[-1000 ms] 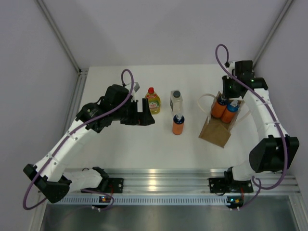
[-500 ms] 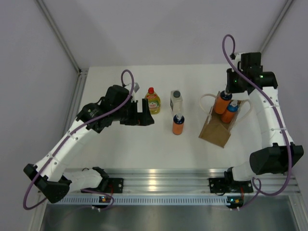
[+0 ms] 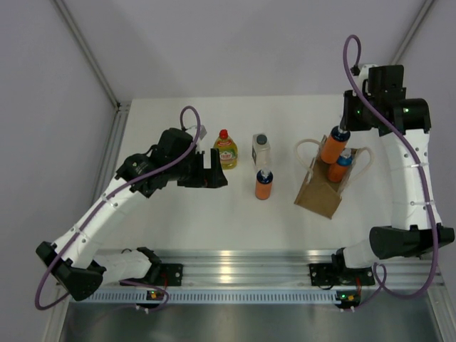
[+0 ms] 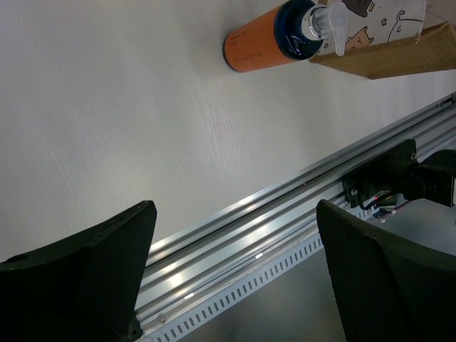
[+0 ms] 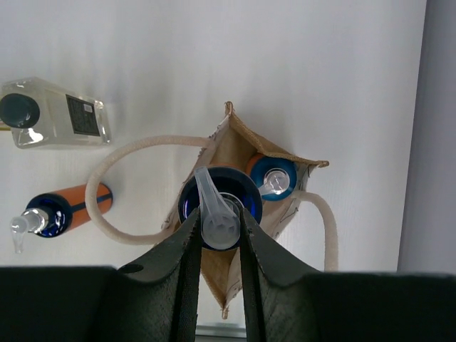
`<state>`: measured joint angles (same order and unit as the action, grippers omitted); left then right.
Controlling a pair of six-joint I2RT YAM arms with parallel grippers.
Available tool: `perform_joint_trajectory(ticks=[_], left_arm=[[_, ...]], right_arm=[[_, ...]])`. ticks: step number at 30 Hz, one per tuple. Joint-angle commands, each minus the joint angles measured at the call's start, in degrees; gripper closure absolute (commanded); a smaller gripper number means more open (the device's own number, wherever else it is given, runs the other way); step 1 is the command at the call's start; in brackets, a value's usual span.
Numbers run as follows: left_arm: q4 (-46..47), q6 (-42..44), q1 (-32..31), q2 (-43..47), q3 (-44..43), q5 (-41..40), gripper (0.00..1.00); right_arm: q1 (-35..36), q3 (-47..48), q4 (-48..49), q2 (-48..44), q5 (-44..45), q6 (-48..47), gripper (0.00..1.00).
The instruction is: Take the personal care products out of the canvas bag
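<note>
Next, I set the lifted orange bottle down with my right gripper and let go of it on the table (image 3: 229, 184) just in front of the yellow-green bottle.
The tan canvas bag (image 3: 318, 192) stands right of centre with white loop handles. My right gripper (image 3: 342, 130) is shut on the pump top of an orange bottle (image 3: 332, 148) and holds it lifted above the bag's mouth; in the right wrist view the gripper (image 5: 219, 235) pinches the clear pump (image 5: 216, 221). A second orange bottle (image 3: 339, 168) stands in the bag (image 5: 235, 263). A third orange bottle (image 3: 263, 184), the whitish rectangular bottle (image 3: 261, 151) and the yellow-green bottle (image 3: 226, 150) stand on the table. My left gripper (image 3: 214, 169) is open and empty, left of them.
The aluminium rail (image 3: 235, 260) runs along the table's near edge. Grey walls close in at left and right. The left wrist view shows the third orange bottle (image 4: 267, 41) and the rail (image 4: 285, 206) below.
My right gripper has risen and moved back-right, lifting the orange bottle up out of the bag. The left arm has barely moved.
</note>
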<state>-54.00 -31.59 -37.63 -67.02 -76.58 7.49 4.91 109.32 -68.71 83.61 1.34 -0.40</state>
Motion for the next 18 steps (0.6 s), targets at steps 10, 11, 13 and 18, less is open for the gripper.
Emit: perform_joint_trajectory(ticks=[10,11,13,18], left_arm=[[2.32,-0.57,-0.25,0.32,0.64,-1.33,0.02],[2.32,-0.66,-0.25,0.32,0.81,-1.33,0.02],[2.4,-0.84,-0.25,0.23,0.9,-1.42,0.02],[2.32,-1.01,-0.25,0.23,0.99,-1.77,0.02]], right_arm=[[5.72,9.59,-4.59,-2.23,1.73,3.74,1.0],[6.68,10.47,-5.03,-2.14,2.25,3.92,1.0],[9.15,11.44,-6.17,-1.7,3.93,4.62,1.0],[14.94,14.52,-6.61,-1.17,5.51,6.64,1.0]])
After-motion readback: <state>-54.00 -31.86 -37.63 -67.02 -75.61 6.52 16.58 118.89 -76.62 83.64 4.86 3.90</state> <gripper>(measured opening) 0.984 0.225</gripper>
